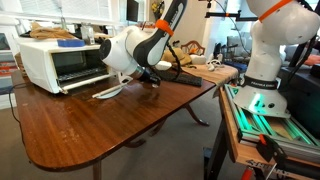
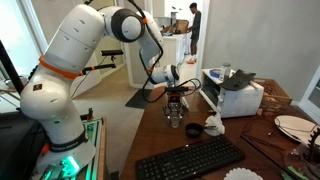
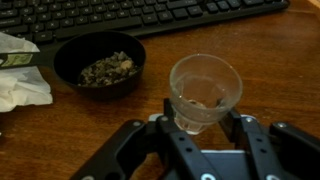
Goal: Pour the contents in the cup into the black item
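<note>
The robot's gripper will release the clear plastic cup on the wooden table [image 1: 150, 87] [image 3: 194, 128] next to the black bowl, short of the keyboard.
A clear plastic cup [image 3: 205, 92] is upright between my gripper's fingers [image 3: 203, 118], which are shut on its sides. A few brown bits lie in its bottom. The black item is a round black bowl [image 3: 99, 64] holding brown crumbly pieces, to the cup's left in the wrist view and a short way apart from it. In an exterior view the gripper [image 2: 175, 103] hangs low over the wooden table with the cup [image 2: 175, 121] beneath it. I cannot tell whether the cup touches the table.
A black keyboard [image 3: 150, 15] lies just beyond the bowl and cup and also shows in an exterior view [image 2: 190, 160]. Crumpled white paper [image 3: 20, 75] lies left of the bowl. A white toaster oven [image 1: 55, 60] stands on the wooden table [image 1: 90, 125]. A white plate [image 2: 295, 125] is nearby.
</note>
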Motion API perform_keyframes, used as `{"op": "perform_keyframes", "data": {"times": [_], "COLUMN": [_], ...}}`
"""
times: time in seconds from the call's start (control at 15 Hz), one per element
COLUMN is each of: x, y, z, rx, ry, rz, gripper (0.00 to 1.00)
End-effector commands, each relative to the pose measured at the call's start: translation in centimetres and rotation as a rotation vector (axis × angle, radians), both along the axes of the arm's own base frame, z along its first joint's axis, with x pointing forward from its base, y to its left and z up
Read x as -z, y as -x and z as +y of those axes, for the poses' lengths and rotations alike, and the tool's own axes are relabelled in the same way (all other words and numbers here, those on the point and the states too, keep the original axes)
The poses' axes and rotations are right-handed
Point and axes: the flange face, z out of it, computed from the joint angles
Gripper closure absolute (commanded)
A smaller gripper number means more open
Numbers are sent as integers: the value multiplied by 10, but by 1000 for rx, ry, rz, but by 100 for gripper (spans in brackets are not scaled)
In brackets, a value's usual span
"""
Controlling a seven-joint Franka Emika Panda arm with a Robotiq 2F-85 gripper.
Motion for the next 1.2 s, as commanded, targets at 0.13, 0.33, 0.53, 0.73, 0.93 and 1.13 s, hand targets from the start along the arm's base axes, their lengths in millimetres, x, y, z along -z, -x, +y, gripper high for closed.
{"op": "perform_keyframes", "data": {"times": [0.13, 0.33, 0.53, 0.73, 0.93, 1.13], "x": [14, 17, 19, 19, 22, 24], "y": [-8, -10, -13, -14, -15, -13], "z": [11, 12, 13, 13, 14, 14], "rx": [-9, -5, -2, 0, 3, 5], "ry": [20, 18, 14, 13, 10, 13], "rz": [-6, -3, -4, -5, -3, 5], "gripper": [77, 77, 77, 38, 16, 0]}}
